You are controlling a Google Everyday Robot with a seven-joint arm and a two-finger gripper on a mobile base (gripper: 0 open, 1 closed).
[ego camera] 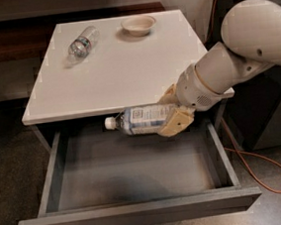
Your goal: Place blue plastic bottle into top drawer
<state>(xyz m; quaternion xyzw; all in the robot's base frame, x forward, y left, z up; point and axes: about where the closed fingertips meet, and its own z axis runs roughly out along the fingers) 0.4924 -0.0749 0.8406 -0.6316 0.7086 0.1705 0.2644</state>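
I need to open my gripper and let the blue plastic bottle, held above the open drawer's back part, go on the grey bottom of the top drawer, slightly behind its middle [156,152].
The blue plastic bottle [142,120] is clear with a blue-and-white label and a white cap pointing left. It lies sideways in my gripper [173,112], which is shut on its base end. The gripper holds it in the air over the back part of the open top drawer [140,214], just in front of the cabinet's white top [121,69]. The drawer is pulled out wide and its grey inside shows nothing in it. My white arm reaches in from the right.
A slimmer clear bottle [81,43] lies at the back left of the cabinet top. A small white bowl [138,24] stands at the back middle. An orange cable [265,164] runs on the floor to the right. A dark unit stands at the right.
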